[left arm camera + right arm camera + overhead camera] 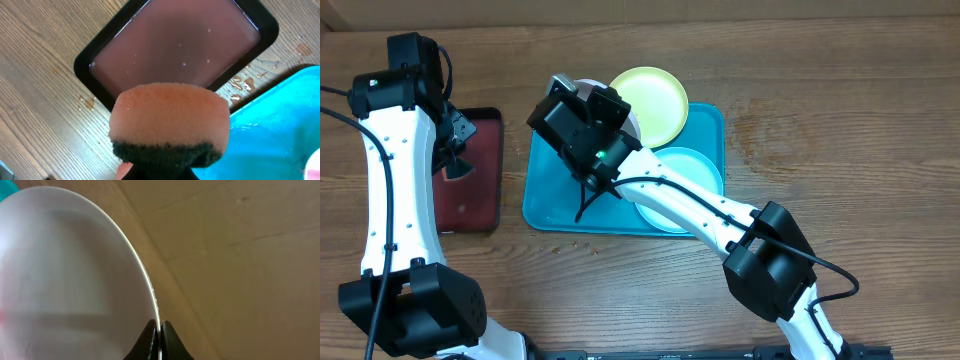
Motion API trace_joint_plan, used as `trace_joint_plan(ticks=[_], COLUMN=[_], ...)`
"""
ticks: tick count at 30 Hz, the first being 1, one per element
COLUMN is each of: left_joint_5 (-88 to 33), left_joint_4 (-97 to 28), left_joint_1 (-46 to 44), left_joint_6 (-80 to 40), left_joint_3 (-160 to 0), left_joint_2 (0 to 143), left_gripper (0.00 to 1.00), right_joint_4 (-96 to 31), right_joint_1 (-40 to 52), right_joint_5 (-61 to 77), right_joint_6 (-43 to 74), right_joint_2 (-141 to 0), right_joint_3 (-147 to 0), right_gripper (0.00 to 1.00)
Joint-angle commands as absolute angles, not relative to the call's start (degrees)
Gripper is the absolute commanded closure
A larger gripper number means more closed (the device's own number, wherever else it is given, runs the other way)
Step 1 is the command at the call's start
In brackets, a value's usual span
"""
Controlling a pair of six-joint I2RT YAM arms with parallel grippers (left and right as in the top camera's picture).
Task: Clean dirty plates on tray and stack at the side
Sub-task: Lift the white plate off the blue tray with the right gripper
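The white plate will go from my right gripper onto the bare table point(784, 130), beside the end of the turquoise tray that is nearest the pale mint plate.
My right gripper point(160, 331) is shut on the rim of the white plate point(65, 275), which stands tilted on edge; a faint red smear shows at its left. From overhead, that gripper point(603, 102) is at the far left corner of the turquoise tray point(545, 205) and hides most of the white plate point(584, 86). The yellow-green plate point(650, 100) leans on the tray's far rim. The pale mint plate point(685, 170) lies in the tray's right part. My left gripper point(456, 150) is shut on an orange sponge point(170, 117) with a dark scrub side.
A dark red tray point(175, 45) with a black rim holds murky water, left of the turquoise tray point(280, 125). Water drops lie on the wooden table point(250, 80) between them. The left arm point(390, 170) hangs over the red tray point(470, 205).
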State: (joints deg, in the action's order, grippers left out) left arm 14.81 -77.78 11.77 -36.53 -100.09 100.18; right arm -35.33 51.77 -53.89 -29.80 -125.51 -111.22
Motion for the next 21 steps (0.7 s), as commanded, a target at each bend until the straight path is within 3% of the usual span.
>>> trace_joint_plan(ticks=[1, 8, 21], left_joint_5=[15.0, 13.74, 11.99], left_joint_4=[-77.54, -77.32, -77.28], left_joint_1=[12.1, 12.56, 15.42], left_joint_6=[-37.26, -37.28, -36.18], left_joint_3=[-99.59, -99.59, -99.59], left_joint_2=[100.07, 100.09, 100.09], left_gripper=[0.96, 0.96, 0.96], right_joint_4=[-32.91, -28.12, -26.26], right_joint_1=[53.56, 54.43, 54.41], right_joint_5=[-56.58, -57.98, -58.57], right_joint_6=[-35.38, -42.15, -42.13], right_joint_2=[-122.56, -122.56, -122.56], right_joint_3=[-112.71, -112.68, -112.68], right_gripper=[0.96, 0.96, 0.96])
